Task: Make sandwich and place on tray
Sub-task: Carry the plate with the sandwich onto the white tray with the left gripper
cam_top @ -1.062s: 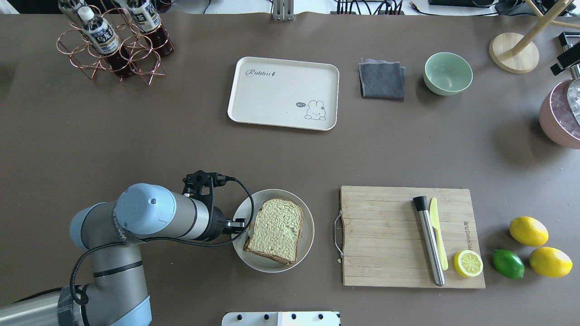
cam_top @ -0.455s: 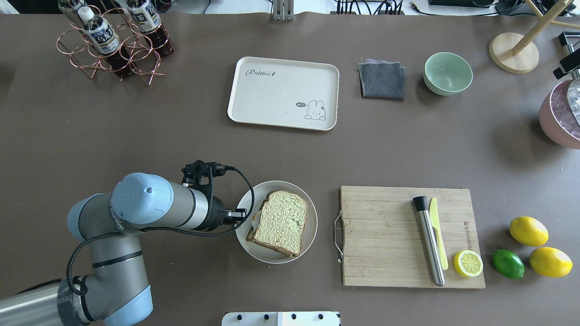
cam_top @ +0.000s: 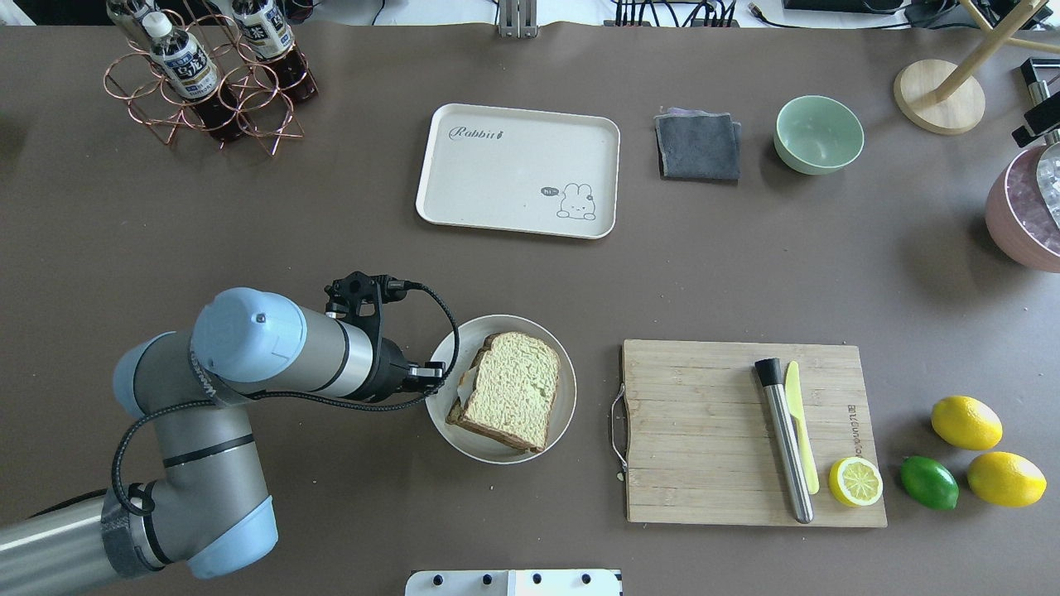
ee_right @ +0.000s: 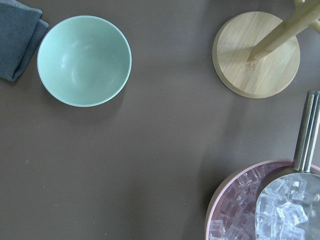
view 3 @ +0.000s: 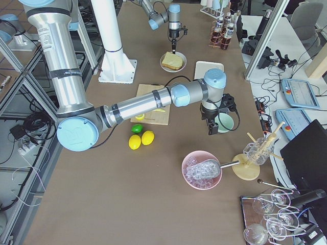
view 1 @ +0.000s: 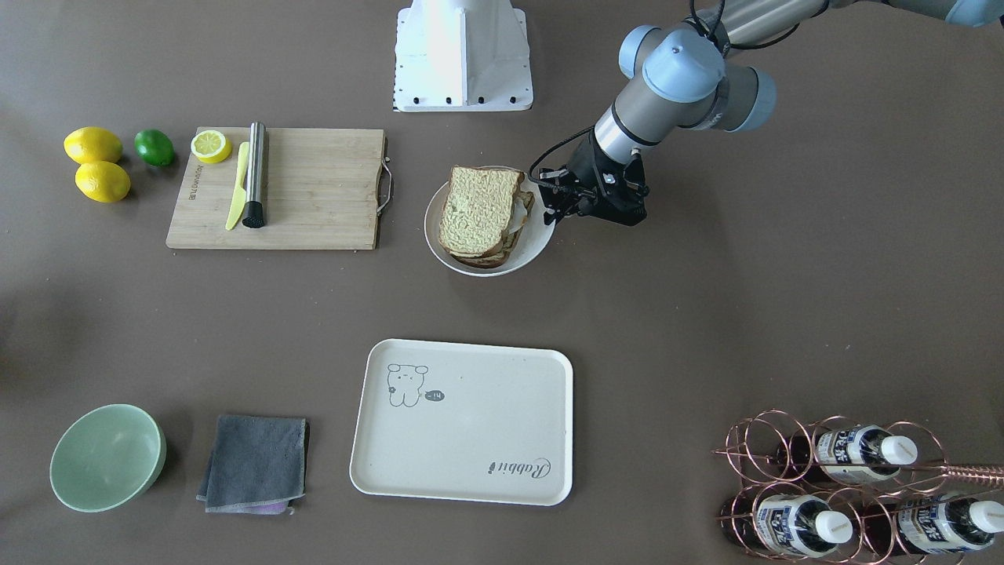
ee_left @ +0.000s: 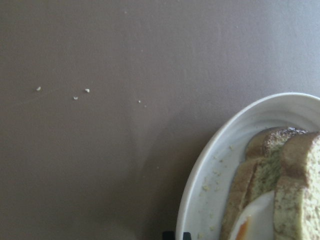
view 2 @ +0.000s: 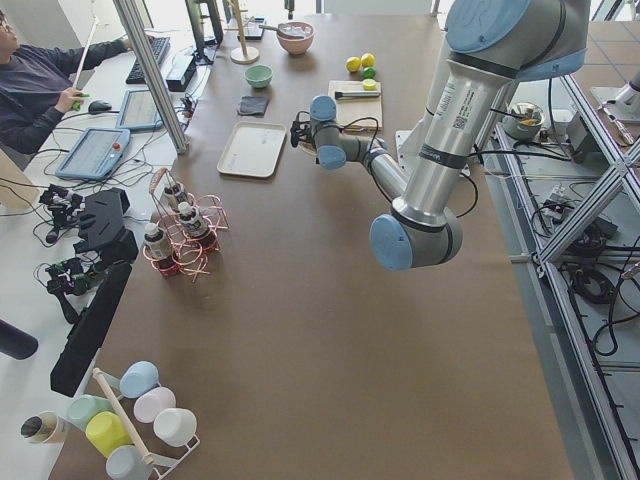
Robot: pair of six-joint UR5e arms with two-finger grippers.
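Observation:
The robot's left gripper will set the white plate with the sandwich down on the cream tray's bear drawing point(view 1: 445, 413).
The sandwich point(cam_top: 509, 399), two greenish-tan bread slices with a fried egg between, lies on a round white plate point(cam_top: 497, 455). My left gripper point(cam_top: 432, 377) is shut on the plate's left rim; in the front view the gripper point(view 1: 549, 205) sits at the plate's point(view 1: 486, 269) right edge by the sandwich point(view 1: 478, 210). The left wrist view shows the plate's rim point(ee_left: 210, 175) and the sandwich's point(ee_left: 295, 200) edge with the egg. The cream tray point(cam_top: 497, 178) lies empty farther up the table. My right gripper point(view 3: 210, 128) hangs between the green bowl and the ice bucket; I cannot tell its state.
A wooden cutting board point(cam_top: 704, 430) with a steel muddler point(cam_top: 782, 439), yellow knife and lemon half point(cam_top: 855, 482) lies right of the plate. A grey cloth point(cam_top: 698, 146), green bowl point(cam_top: 818, 134), bottle rack point(cam_top: 207, 74), pink ice bucket point(cam_top: 1027, 207) and wooden stand point(cam_top: 938, 95) ring the table.
My left gripper has lifted the plate with the sandwich and is carrying it away from the robot, toward the tray. The sandwich has turned slightly on the plate.

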